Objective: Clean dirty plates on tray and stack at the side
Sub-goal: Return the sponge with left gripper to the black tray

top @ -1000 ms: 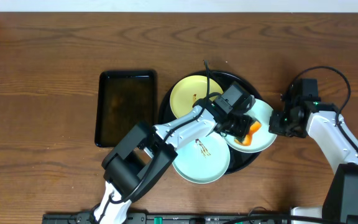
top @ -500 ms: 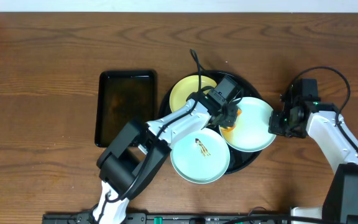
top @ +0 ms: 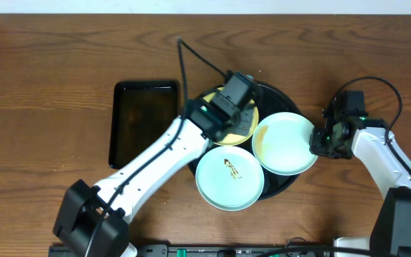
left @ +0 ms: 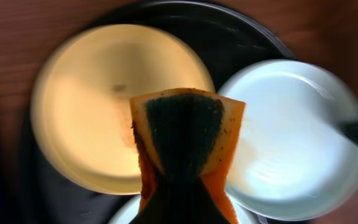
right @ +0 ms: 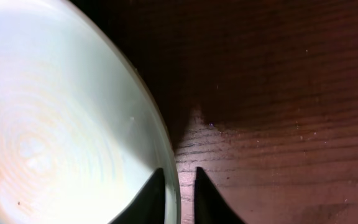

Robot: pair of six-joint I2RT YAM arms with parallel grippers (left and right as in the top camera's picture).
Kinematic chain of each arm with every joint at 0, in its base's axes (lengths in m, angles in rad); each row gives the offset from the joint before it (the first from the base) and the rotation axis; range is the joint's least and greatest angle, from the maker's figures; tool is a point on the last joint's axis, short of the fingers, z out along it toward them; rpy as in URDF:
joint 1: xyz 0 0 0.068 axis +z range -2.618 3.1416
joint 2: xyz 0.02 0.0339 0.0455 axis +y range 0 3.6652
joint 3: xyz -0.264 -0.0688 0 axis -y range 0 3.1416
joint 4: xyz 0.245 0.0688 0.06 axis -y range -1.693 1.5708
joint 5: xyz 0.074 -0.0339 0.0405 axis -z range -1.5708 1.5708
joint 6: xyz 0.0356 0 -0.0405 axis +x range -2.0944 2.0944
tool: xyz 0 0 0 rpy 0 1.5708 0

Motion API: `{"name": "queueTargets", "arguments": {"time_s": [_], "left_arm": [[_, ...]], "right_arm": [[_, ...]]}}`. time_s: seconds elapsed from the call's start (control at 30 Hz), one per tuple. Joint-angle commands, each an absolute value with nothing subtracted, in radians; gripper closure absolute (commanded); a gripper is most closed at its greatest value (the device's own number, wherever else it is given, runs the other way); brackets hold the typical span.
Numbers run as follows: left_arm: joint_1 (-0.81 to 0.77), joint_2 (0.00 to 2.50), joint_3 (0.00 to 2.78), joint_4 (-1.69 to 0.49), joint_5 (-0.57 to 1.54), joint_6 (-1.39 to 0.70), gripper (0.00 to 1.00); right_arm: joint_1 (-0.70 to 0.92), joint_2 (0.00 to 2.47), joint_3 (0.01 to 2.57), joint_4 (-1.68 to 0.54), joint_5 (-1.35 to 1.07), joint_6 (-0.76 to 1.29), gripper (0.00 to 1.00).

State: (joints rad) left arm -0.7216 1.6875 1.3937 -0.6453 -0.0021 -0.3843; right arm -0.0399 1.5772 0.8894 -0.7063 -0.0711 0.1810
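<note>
The mint-white plate is tilted. Next, my right gripper releases it on the bare wood table (top: 362, 126) below that gripper's own wrist. The plate now lies on the round black tray.
The round black tray (top: 273, 91) holds three plates. The pale yellow plate (top: 245, 127) lies at the back left, partly under my left gripper (top: 232, 100); it also shows in the left wrist view (left: 86, 106). A mint-white plate (top: 228, 178) with a brown smear lies at the front. A second mint-white plate (top: 284, 143) lies tilted at the right, with a faint orange tint on its left. My left gripper (left: 185, 186) is shut on an orange sponge (left: 185, 134) with a dark scrub face, held above the yellow plate. My right gripper (right: 179, 193) is shut on the right plate's rim (right: 166, 162).
A smaller rectangular black tray (top: 145, 121) lies left of the round tray. Brown wood table (top: 48, 86) spreads all round. My left arm (top: 155, 160) crosses the table diagonally from the front left. A black cable (top: 198, 57) arcs behind the left gripper.
My left gripper has moved with the sponge from the right mint-white plate back and left, over the yellow plate. The right plate is uncovered. The right arm has not moved.
</note>
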Motion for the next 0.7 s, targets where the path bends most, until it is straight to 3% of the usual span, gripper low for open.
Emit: {"name": "queueTargets", "arguments": {"time_s": [0.0,0.2,0.3,0.4,0.67], "left_arm": [[-0.622,1.665,1.407,-0.711,-0.11,-0.368,0.93],[-0.436,1.665,1.407,-0.785,-0.11,-0.368,0.92],[-0.366,1.665,1.407,-0.801,-0.11,-0.368,0.92],[-0.303,1.665,1.407,-0.819,-0.109,-0.368,0.92],[-0.204,1.665,1.407,-0.841,-0.094,-0.368,0.92]], "right_arm": [[-0.047,1.584,0.899,-0.704,-0.061,0.183,0.82],[-0.044,1.584,0.869,-0.683,-0.062,0.187,0.8],[-0.044,1.584,0.865,-0.679,-0.061,0.186,0.85],[-0.043,1.584,0.865,-0.675,-0.062,0.187,0.99],[-0.045,1.573,0.881,-0.67,-0.056,0.186,0.99]]}}
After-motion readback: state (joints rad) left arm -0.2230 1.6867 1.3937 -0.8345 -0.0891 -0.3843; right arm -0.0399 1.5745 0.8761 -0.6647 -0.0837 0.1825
